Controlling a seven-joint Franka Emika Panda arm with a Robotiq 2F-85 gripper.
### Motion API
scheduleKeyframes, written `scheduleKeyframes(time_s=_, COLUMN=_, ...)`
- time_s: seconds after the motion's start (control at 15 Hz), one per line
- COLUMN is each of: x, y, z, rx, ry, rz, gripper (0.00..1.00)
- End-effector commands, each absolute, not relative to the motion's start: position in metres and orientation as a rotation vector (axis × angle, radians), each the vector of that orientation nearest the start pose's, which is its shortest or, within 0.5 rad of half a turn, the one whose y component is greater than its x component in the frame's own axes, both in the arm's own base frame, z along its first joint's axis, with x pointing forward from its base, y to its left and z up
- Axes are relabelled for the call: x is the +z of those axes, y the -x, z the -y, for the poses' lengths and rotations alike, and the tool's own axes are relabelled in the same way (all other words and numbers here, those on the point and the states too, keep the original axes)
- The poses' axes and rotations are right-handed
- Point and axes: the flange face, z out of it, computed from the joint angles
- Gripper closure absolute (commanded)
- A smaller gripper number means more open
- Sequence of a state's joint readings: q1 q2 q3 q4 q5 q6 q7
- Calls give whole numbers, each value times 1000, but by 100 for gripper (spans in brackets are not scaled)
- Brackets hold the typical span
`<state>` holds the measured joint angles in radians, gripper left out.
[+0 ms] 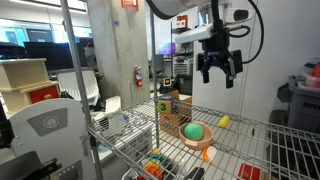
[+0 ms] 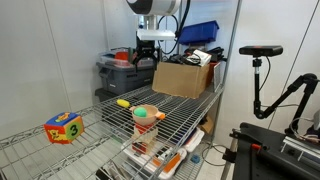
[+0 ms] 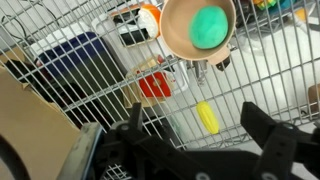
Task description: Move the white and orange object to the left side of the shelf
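Observation:
The white and orange object is next: next my gripper moves down beside the tan bowl and closes on the sides (image 1: 208, 154) (image 3: 149, 18) of that white and orange object.
The white and orange object (image 1: 207, 154) lies on the wire shelf (image 1: 252, 140) right beside the tan bowl with a green ball (image 1: 193, 132). In the wrist view it (image 3: 148, 17) shows at the top, next to the bowl (image 3: 200, 28). My gripper (image 1: 218, 68) is open and empty, well above the shelf. It also shows high over the shelf (image 2: 190, 112) in an exterior view (image 2: 150, 62). In the wrist view my jaws (image 3: 192, 135) frame a small yellow item (image 3: 207, 117) on the shelf wires (image 3: 275, 70). The object shows right beside the bowl in that exterior view.
A numbered colour cube (image 1: 170, 108) (image 2: 63, 127) stands on the shelf. The yellow item (image 1: 223, 121) (image 2: 123, 102) lies near the bowl (image 2: 147, 115). A lower shelf holds several toys (image 1: 155, 165) (image 2: 165, 158). Thin chrome posts (image 1: 152, 60) rise at the corners. A cardboard box (image 2: 185, 78) sits behind.

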<state>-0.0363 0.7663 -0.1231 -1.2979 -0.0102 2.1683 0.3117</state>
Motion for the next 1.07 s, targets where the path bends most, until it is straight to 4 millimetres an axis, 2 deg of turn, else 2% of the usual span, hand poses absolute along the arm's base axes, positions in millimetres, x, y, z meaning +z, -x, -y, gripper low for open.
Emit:
scheduleKeyframes(time_s=0.0, x=294, y=-777, z=106, rx=-176, ry=3159, rz=-798, gripper=0)
scheduleKeyframes(time_s=0.4, x=259, y=-793, z=113, rx=-65, ry=3147, rz=-875, gripper=0)
scheduleKeyframes(time_s=0.67, x=232, y=-806, z=113, rx=-174, ry=3123, rz=-950, gripper=0)
scheduleKeyframes(time_s=1.0, x=194, y=-808, z=113, rx=-203, ry=3073, rz=-1076, gripper=0)
